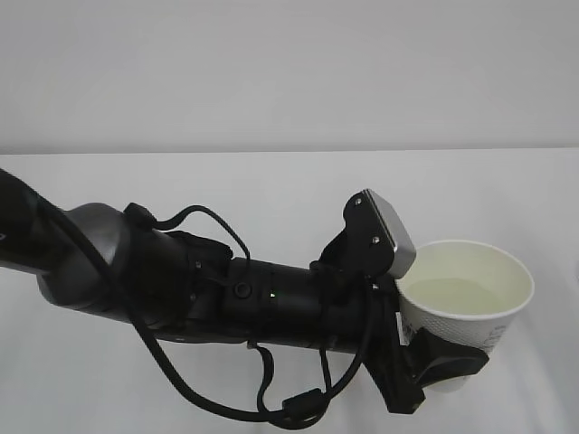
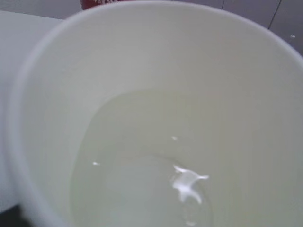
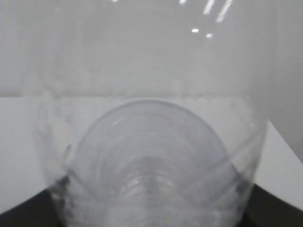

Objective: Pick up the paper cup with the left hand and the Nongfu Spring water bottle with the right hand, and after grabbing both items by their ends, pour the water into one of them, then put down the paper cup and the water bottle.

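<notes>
The Nongfu Spring water bottle will go down from my right gripper onto the white table (image 1: 547, 289) beside the paper cup's rim.
The white paper cup (image 1: 436, 323) hangs at the right of the exterior view, upright, with my left gripper (image 1: 446, 363) shut on its lower part. Clear water (image 1: 457, 295) lies in it. In the left wrist view the cup's cream inside (image 2: 142, 56) fills the picture, with the water (image 2: 137, 189) at the bottom and a dark fingertip at the lower left corner. A strip of red label (image 2: 99, 3) shows past the cup's far rim. The clear ribbed Nongfu Spring water bottle (image 3: 151, 156) fills the right wrist view, held between dark fingers (image 3: 273, 207) at the lower corners. The exterior view shows neither the bottle nor the right hand.
My bulky left arm (image 1: 181, 289) with looping cables stretches across the lower exterior view over the white table (image 1: 271, 181). A pale wall stands behind the table's far edge.
</notes>
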You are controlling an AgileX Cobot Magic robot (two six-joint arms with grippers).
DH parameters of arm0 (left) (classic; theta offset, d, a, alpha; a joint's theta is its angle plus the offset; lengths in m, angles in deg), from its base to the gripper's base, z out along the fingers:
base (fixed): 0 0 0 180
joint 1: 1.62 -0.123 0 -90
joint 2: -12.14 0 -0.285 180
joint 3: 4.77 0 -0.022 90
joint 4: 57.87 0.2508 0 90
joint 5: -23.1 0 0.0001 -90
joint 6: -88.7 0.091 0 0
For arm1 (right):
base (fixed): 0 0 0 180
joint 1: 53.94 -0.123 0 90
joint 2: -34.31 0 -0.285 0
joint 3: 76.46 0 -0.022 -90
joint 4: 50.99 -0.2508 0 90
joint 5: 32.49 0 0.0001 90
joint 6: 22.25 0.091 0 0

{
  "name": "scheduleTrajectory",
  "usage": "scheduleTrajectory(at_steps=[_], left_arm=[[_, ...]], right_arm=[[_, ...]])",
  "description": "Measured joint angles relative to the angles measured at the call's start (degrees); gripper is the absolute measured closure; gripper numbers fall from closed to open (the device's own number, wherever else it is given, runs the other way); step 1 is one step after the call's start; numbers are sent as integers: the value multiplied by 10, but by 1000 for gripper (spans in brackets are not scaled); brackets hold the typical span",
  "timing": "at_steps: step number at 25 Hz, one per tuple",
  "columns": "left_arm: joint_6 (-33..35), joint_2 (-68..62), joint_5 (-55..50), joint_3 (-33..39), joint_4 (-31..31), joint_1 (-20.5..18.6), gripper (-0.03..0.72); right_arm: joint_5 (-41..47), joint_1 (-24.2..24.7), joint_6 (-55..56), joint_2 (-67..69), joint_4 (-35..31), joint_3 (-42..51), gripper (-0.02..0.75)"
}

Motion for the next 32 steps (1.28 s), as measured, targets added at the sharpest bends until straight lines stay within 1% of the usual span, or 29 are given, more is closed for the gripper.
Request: scheduleTrajectory(at_steps=[6,12,19,24,32], left_arm=[[0,0,0,0,0,0,184],[0,0,0,0,0,0,184],[0,0,0,0,0,0,185],[0,0,0,0,0,0,185],[0,0,-1,0,0,0,185]], right_arm=[[-11,0,8,47,4,0,300],[-65,0,27,99,42,-1,300],[-133,0,80,159,53,-3,300],[-174,0,93,209,73,-4,300],[-205,0,94,257,79,-9,300]])
